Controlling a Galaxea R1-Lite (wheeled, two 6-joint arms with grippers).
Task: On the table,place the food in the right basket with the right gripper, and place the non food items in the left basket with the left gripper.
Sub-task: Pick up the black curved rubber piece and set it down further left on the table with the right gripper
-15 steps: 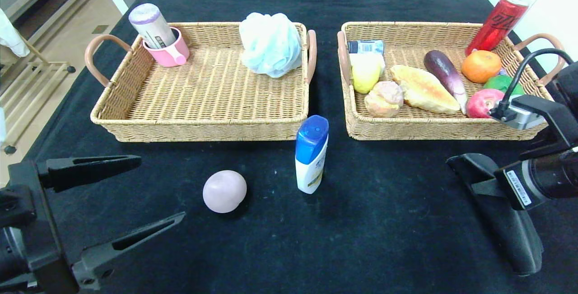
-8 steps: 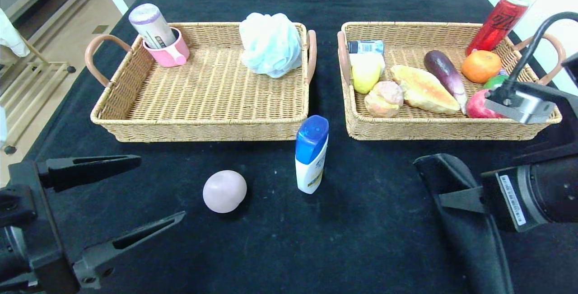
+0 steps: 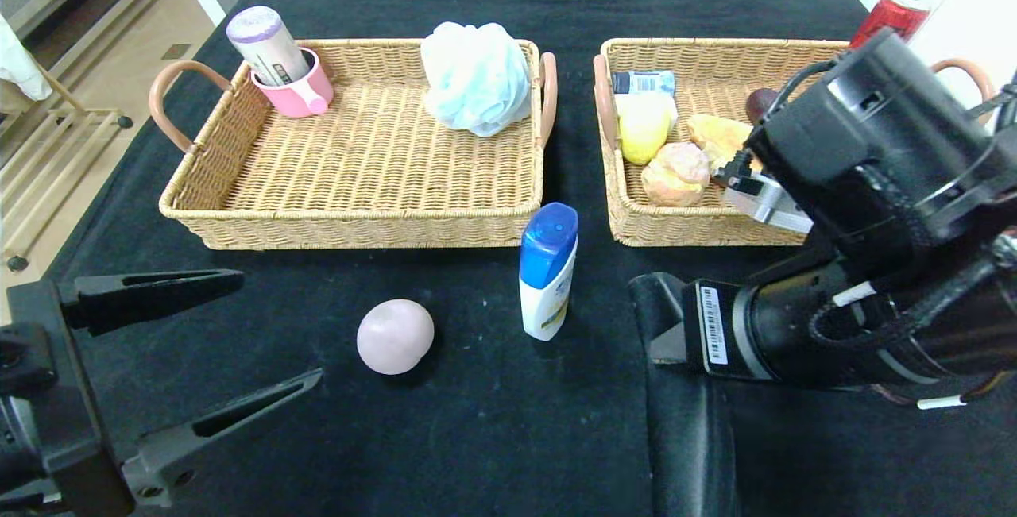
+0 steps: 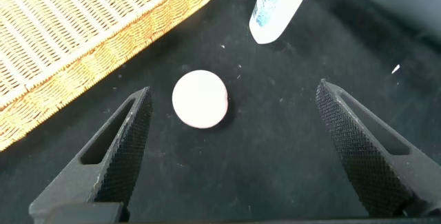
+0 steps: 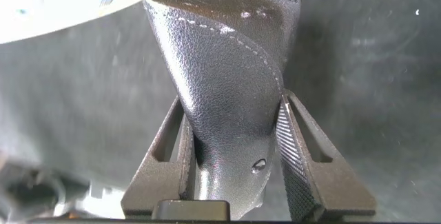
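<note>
Next, my right gripper lets go of the black leather case on the table (image 3: pixel 608 410) next to the foot of the white shampoo bottle.
My right gripper (image 5: pixel 233 103) is shut on a black leather case (image 5: pixel 220 65). It holds the case low over the table in front of the right basket (image 3: pixel 691 233); the case also shows in the head view (image 3: pixel 683 390). A white shampoo bottle with a blue cap (image 3: pixel 548 271) stands just left of the case. A pale pink ball (image 3: pixel 395 336) lies on the table. My left gripper (image 3: pixel 278 330) is open and empty, with the ball (image 4: pixel 200 98) just beyond its fingertips. The left basket (image 3: pixel 357 231) lies behind.
The left basket holds a pink cup (image 3: pixel 298 92) with a tube in it and a blue bath puff (image 3: pixel 477 76). The right basket holds a lemon (image 3: pixel 642 129), bread and a bun (image 3: pixel 675 174). My right arm (image 3: pixel 874 207) hides the rest. A red can (image 3: pixel 894 13) stands behind.
My right arm has moved left with the black case toward the shampoo bottle, and now covers much of the right basket. The left gripper has barely moved.
</note>
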